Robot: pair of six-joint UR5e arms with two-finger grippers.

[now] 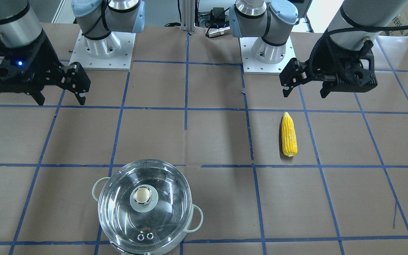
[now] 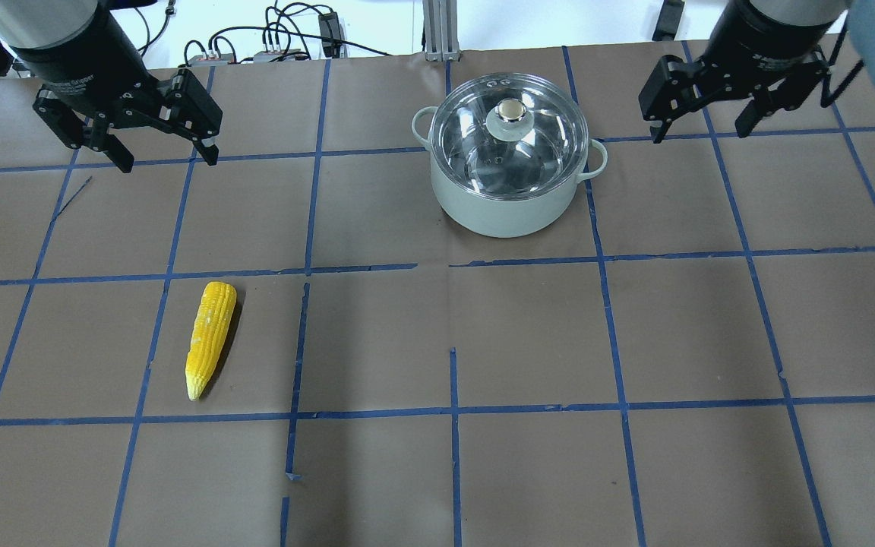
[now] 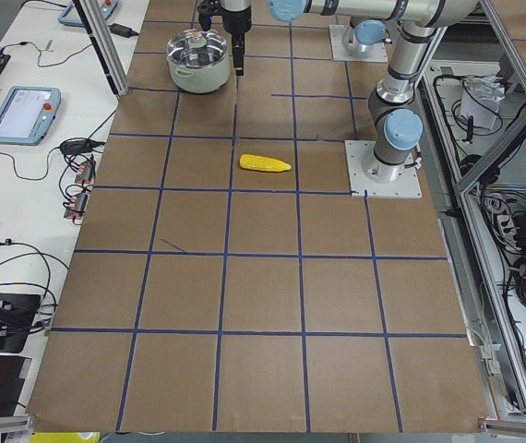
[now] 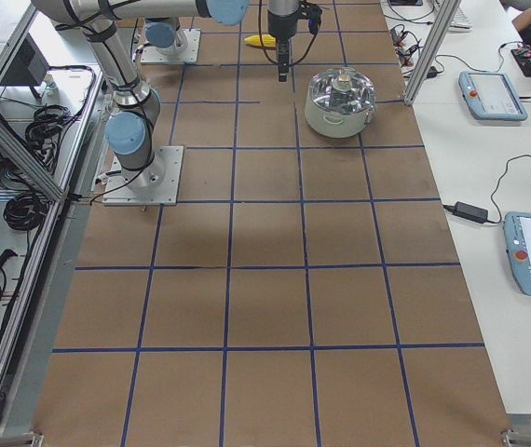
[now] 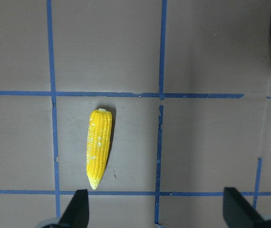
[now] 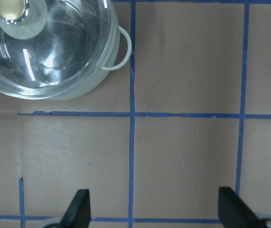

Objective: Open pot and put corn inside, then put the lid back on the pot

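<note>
The robot's right gripper needs to next move to the glass lid's knob (image 1: 142, 195) (image 6: 11, 7) and close there, since the lid has to come off the pot.
The pot (image 2: 510, 209) stands on the brown paper at the far middle of the overhead view, with the glass lid (image 2: 483, 152) on it and the knob (image 2: 510, 111) on top. The corn (image 2: 210, 334) lies flat to the near left, pointed end toward the robot. My left gripper (image 2: 169, 159) is open and empty, hovering high above the table; in its wrist view the corn (image 5: 100, 147) lies ahead of the open fingertips (image 5: 78, 209). My right gripper (image 2: 699, 133) is open and empty, to the right of the pot. Its wrist view shows the pot (image 6: 100, 78) and lid (image 6: 54, 52) at the upper left.
Blue tape lines grid the paper-covered table (image 2: 529, 342). Two white base plates (image 1: 103, 53) (image 1: 267, 58) sit at the robot's side. Cables (image 2: 270, 45) lie past the far edge. Teach pendants (image 4: 489, 93) rest on a side table.
</note>
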